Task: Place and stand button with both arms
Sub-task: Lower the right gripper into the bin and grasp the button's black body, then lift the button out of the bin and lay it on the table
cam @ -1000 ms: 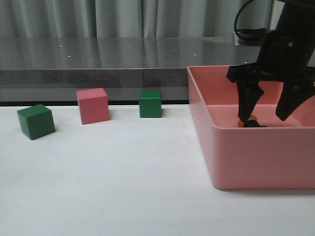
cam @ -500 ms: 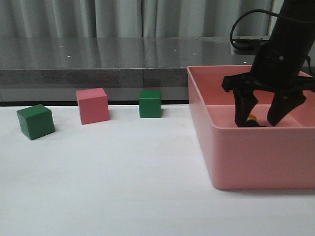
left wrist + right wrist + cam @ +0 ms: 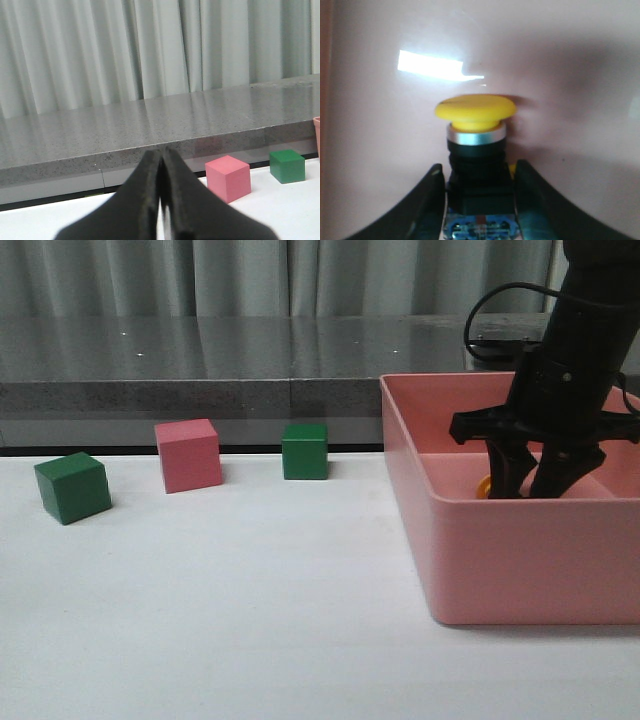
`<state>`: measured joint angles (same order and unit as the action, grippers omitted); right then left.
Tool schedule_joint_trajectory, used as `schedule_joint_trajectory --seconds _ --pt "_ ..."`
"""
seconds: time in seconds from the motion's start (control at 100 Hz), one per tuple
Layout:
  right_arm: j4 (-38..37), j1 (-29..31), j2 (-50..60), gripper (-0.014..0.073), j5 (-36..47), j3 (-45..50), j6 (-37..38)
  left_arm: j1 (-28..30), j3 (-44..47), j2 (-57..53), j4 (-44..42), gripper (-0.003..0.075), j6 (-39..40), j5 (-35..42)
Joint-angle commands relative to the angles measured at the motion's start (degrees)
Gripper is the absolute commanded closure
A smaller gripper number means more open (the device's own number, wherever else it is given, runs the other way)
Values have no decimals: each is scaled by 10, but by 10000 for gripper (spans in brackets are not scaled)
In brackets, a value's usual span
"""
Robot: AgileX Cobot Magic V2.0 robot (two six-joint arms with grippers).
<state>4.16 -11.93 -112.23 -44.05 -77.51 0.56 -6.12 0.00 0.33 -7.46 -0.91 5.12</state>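
Observation:
My right gripper is going to let go of the button, which lies in the pink bin now, on the white table (image 3: 240, 527), setting it in front of the edge of the pink cube that is toward the bin.
The button lies on its side on the floor of the pink bin (image 3: 500, 540). In the front view only a bit of its yellow cap (image 3: 484, 486) shows past the fingers. The right wrist view shows the button (image 3: 476, 112) with its yellow cap, silver collar, black body and blue base. My right gripper (image 3: 528, 490) is down inside the bin. Its fingers (image 3: 432, 200) press both sides of the button's black body. My left gripper (image 3: 161, 152) is shut and empty. It is low over the white table and out of the front view.
A green cube (image 3: 72, 487), a pink cube (image 3: 188, 454) and a second green cube (image 3: 305, 450) stand along the back of the white table. A grey stone ledge and curtains lie behind them. The left wrist view shows the pink cube (image 3: 228, 178) and a green cube (image 3: 287, 166).
My right gripper has come lower into the bin and its fingers have closed in from wide open onto the button. The cubes have not moved.

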Motion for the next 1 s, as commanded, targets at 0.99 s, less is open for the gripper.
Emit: schedule_joint_trajectory --seconds 0.99 --pt "171 -178 103 498 -88 -206 -339 1 26 6 4 740 4 43"
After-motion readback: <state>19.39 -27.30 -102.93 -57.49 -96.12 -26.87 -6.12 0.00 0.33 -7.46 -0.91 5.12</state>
